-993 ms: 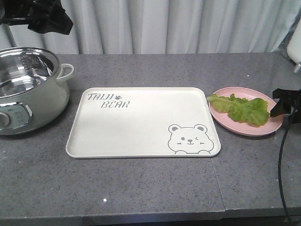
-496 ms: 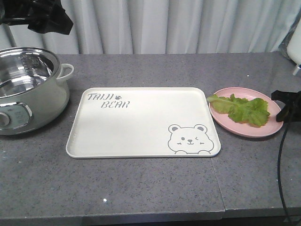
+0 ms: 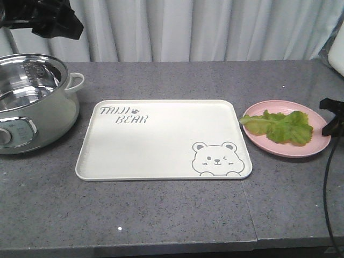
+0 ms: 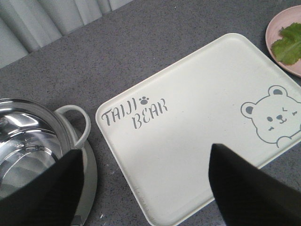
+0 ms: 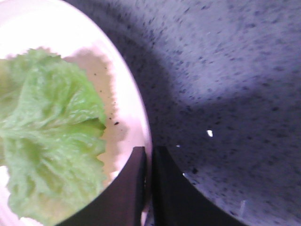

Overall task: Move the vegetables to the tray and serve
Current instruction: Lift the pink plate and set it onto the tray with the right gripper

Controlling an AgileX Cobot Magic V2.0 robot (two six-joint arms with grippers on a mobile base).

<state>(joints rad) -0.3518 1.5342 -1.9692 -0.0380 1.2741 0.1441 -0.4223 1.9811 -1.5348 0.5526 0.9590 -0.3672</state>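
Note:
The robot's right gripper will release the pink plate of lettuce on the middle of the cream bear tray point(image 3: 155, 141), next to the bear face.
The vegetables point(image 3: 279, 126), crinkly green lettuce leaves, lie on a round pink plate point(image 3: 285, 150) to the right of the cream bear tray point(image 3: 161, 140). My right gripper point(image 3: 328, 128) is at the plate's right rim. In the right wrist view its fingers are shut point(image 5: 148, 149) on that rim point(image 5: 131, 108), with the lettuce point(image 5: 47, 141) just to their left. My left gripper point(image 4: 145, 150) hangs open and empty high above the left side of the counter. The tray holds nothing.
A steel-lined electric pot point(image 3: 32, 102) with a white handle stands left of the tray, under my left arm point(image 3: 51, 21). A curtain closes off the back of the grey counter. A black cable point(image 3: 325, 193) hangs at the right edge.
The pink plate with the lettuce has slid a little to the right, away from the tray, along with my right gripper on its rim. The left arm has not moved.

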